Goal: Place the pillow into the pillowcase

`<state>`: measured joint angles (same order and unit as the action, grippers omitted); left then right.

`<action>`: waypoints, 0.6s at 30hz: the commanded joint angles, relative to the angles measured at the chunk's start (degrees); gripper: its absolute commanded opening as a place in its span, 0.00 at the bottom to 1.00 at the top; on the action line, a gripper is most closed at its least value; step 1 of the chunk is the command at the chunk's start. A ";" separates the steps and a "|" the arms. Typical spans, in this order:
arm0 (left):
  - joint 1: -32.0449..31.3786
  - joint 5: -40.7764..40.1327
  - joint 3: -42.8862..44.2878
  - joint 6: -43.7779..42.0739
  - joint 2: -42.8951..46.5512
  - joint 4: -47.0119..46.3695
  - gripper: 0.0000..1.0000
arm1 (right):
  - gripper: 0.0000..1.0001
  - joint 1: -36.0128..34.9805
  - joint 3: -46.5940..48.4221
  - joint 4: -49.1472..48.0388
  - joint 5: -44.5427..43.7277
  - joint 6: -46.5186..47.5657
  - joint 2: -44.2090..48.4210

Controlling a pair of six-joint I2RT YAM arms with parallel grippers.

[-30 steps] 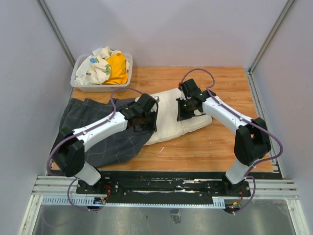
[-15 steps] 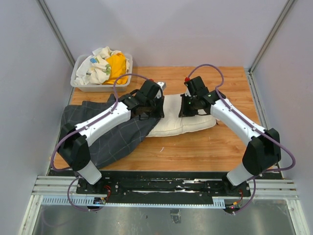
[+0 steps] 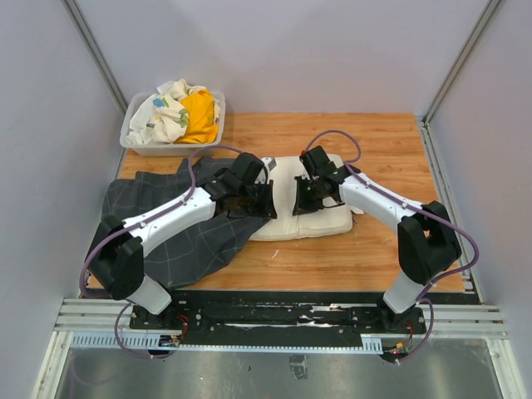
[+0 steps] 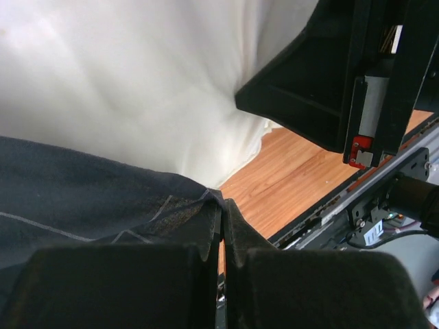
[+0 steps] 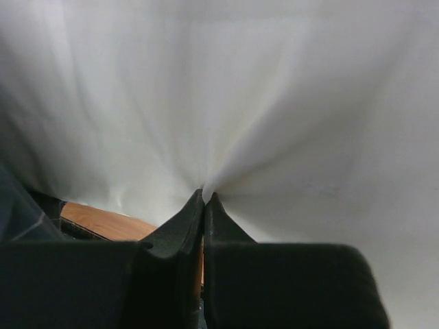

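Observation:
The pillowcase's hem runs outward from the left gripper, so the robot's left gripper should grip the hem's far end [image 4: 10, 142] next while the right gripper keeps the pillow still.
The cream-white pillow [image 3: 320, 218] lies mid-table, its left end tucked under the edge of the dark charcoal pillowcase [image 3: 170, 229], which spreads out to the left. My left gripper [image 3: 263, 202] is shut on the pillowcase's hem right beside the pillow. In the left wrist view the left gripper [image 4: 221, 205] pinches the dark gridded cloth [image 4: 82, 212] with the pillow [image 4: 137, 89] just beyond. My right gripper [image 3: 302, 199] sits on the pillow's middle. In the right wrist view the right gripper [image 5: 206, 197] is shut on a puckered fold of the pillow [image 5: 288, 103].
A clear plastic bin [image 3: 133, 137] at the back left holds a white patterned cloth [image 3: 162, 112] and a yellow cloth [image 3: 199, 116]. Grey walls close in the wooden table [image 3: 382, 141] on three sides. A metal rail [image 3: 291, 312] runs along the near edge.
Both grippers reached farther back half a second ago, stretching the pillow, then came nearer and left. The pillow now lies shorter and more bunched, closer to the pillowcase opening.

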<state>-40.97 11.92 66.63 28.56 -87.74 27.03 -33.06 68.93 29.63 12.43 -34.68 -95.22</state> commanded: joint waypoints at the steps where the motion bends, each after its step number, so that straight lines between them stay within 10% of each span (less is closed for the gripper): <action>1: -0.25 3.74 -2.58 1.47 3.52 -5.27 0.00 | 0.01 -2.21 4.20 -4.40 3.22 -1.71 -1.39; 18: -6.14 7.49 -0.41 4.96 -0.41 -9.98 0.00 | 0.01 -2.49 9.09 -3.23 3.61 -1.45 -3.32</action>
<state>-46.22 15.73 60.58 33.30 -87.57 20.60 -34.24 73.97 28.99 13.52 -35.59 -98.65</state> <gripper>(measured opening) 0.014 0.009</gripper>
